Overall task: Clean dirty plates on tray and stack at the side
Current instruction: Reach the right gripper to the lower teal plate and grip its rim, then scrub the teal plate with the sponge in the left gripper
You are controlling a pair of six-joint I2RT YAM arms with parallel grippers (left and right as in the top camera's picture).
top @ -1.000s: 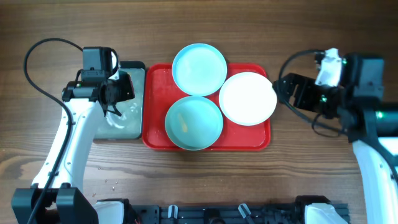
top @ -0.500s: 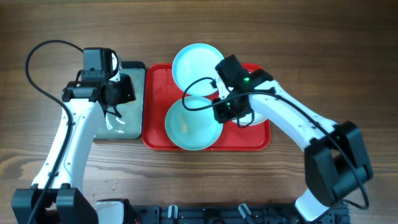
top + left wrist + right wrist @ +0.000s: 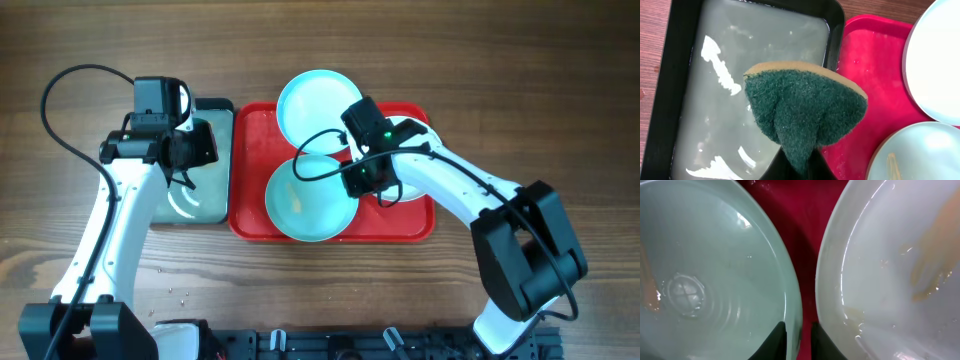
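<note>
The front cyan plate has only a narrow gap from the white plate, so the robot's right gripper should take a new grip on the cyan rim (image 3: 793, 297) and pull it clear before scrubbing.
Three plates lie on the red tray (image 3: 255, 150): a cyan plate (image 3: 315, 105) at the back, a cyan plate (image 3: 305, 205) at the front with a yellowish smear, and a white plate (image 3: 412, 130) at the right, mostly under my right arm. The right gripper (image 3: 799, 340) is shut on the front cyan plate's (image 3: 710, 270) right rim, one finger inside it and one in the red gap beside the smeared white plate (image 3: 890, 270). Above the black tray (image 3: 835, 30), my left gripper (image 3: 800, 167) is shut on a green-and-tan sponge (image 3: 802, 110).
The black tray (image 3: 195, 205) holds cloudy water and sits against the red tray's left side. A black cable loops over the front plate near the right wrist. Bare wooden table surrounds both trays.
My right arm has swung in from the table's right side over the tray, and its jaws have narrowed onto the front cyan plate's rim. The left arm and sponge have stayed still.
</note>
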